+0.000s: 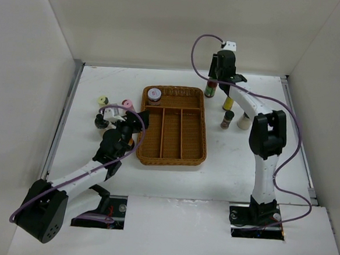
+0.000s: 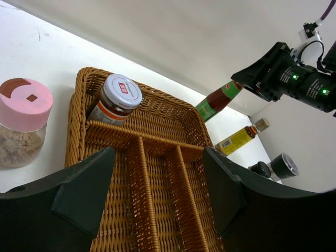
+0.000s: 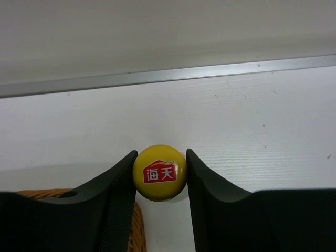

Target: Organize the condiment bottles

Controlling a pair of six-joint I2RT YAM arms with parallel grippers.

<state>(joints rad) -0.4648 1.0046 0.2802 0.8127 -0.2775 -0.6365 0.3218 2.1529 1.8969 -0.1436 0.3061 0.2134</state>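
Observation:
Next, my right gripper sets the red sauce bottle down in the wicker tray's back compartment [image 1: 173,102], beside the brown jar.
My right gripper [image 1: 220,72] is shut on the yellow cap [image 3: 159,173] of a red sauce bottle with a green label [image 1: 210,88], just beyond the back right corner of the wicker tray [image 1: 156,157]. In the left wrist view this bottle [image 2: 218,100] hangs from the right gripper [image 2: 273,73]. A brown jar with a white and red lid [image 1: 154,95] stands in the tray's back left compartment [image 2: 118,97]. My left gripper [image 1: 140,121] is open and empty over the tray's left edge [image 2: 157,157].
Right of the tray stand a yellow bottle [image 1: 228,102], a dark-capped spice bottle [image 1: 227,119] and a cream bottle [image 1: 243,121]. Left of it stand a yellow-capped jar [image 1: 103,100], a pink-capped jar [image 1: 126,104] and a black-capped bottle [image 1: 101,121]. White walls surround the table.

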